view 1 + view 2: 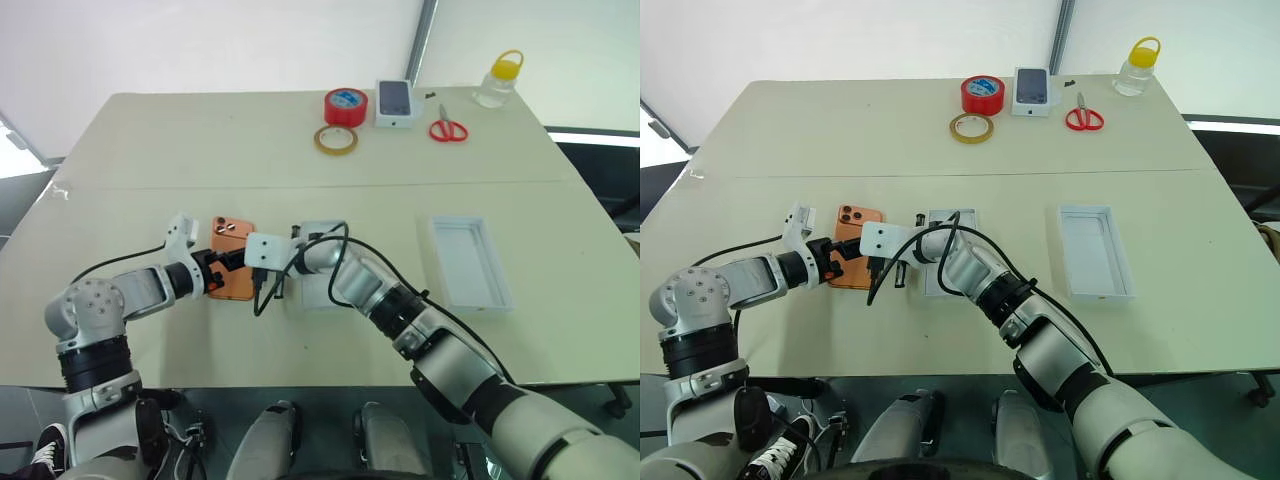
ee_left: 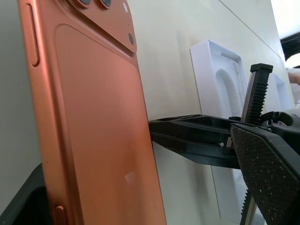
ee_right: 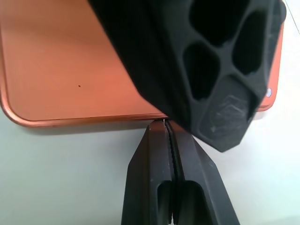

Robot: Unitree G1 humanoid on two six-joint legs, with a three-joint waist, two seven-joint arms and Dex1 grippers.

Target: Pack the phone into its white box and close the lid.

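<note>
My left gripper will tilt its fingers, which are around the orange phone's wide back, and pinch the phone's buttoned edge [image 2: 54, 171] while my right gripper braces the opposite edge.
The orange phone [image 1: 862, 232] lies back up on the table, its lenses at the far corner. My left gripper [image 1: 845, 258] is open and straddles the phone from the left, one finger [image 3: 201, 70] over its back. My right gripper [image 3: 164, 124] is shut on nothing, its tips against the phone's [image 3: 70, 56] right long edge. A white piece with an oval recess [image 2: 220, 79] lies under my right forearm; the arm hides whether the white box is there. The lid [image 1: 470, 262], plain white with a raised rim, lies hollow side up further right.
Along the table's far edge stand a red tape roll [image 1: 345, 106], a tan tape ring [image 1: 336, 140], a small white box printed with a phone [image 1: 396, 103], red scissors [image 1: 448, 130] and a bottle with a yellow cap [image 1: 498, 80]. A black cable loops over my right wrist [image 1: 300, 262].
</note>
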